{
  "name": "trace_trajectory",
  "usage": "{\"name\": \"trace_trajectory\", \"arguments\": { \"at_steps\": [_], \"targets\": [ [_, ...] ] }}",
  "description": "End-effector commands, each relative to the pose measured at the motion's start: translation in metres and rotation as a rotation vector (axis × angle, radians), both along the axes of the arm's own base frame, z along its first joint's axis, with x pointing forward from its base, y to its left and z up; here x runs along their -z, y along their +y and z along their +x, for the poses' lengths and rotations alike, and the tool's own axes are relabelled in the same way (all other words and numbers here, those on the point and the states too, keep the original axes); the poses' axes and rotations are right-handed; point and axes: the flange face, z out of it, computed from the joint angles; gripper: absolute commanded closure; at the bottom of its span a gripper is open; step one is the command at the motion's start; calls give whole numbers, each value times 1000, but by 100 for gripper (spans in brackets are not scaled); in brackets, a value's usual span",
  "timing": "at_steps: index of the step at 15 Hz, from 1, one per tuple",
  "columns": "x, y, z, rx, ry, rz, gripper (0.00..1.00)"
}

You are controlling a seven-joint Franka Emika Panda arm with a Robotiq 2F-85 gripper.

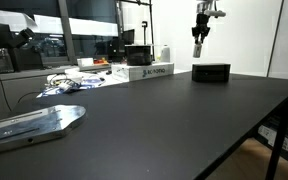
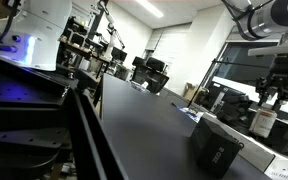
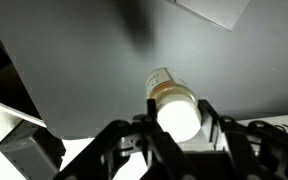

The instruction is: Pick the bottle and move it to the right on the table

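Observation:
My gripper is going to release the bottle on the black table point(image 1: 211, 90). The bottle will stand there just in front of the low black box. It is still in the air above the table.
The bottle point(image 3: 170, 92) is small, pale and cylindrical. In the wrist view it sits between the two black fingers of my gripper point(image 3: 176, 108), which is shut on it. In an exterior view my gripper point(image 1: 198, 42) holds the bottle point(image 1: 197, 50) in the air, above the far part of the matte black table point(image 1: 174, 120) and just left of and above the low black box point(image 1: 211, 72). In an exterior view the gripper point(image 2: 272, 92) hangs at the right with the bottle point(image 2: 264, 122) below it. The bottle's base is hidden in the wrist view.
A white jug-like container point(image 1: 164, 53) and a long white carton point(image 1: 144, 72) stand at the table's far edge. A metal plate point(image 1: 34, 122) lies at the near left. The black box also shows in an exterior view point(image 2: 219, 145) and in the wrist view point(image 3: 29, 150).

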Motion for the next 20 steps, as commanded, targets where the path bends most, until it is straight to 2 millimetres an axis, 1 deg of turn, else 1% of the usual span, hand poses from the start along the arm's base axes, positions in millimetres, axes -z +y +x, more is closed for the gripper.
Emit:
{"name": "trace_trajectory", "arguments": {
  "at_steps": [1,4,6,8,9,11,14,17,20],
  "targets": [
    [-16,64,-6,-105,-7,38,81],
    [-13,128,-10,-214,14,50,81],
    [-4,164,-21,-282,26,48,81],
    [6,191,-37,-343,39,44,81],
    [12,200,-47,-371,48,42,81],
    [26,213,-68,-416,62,27,81],
    [56,220,-109,-453,89,39,81],
    [84,222,-145,-476,137,58,81],
    [104,220,-170,-487,161,64,81]
  ]
}}
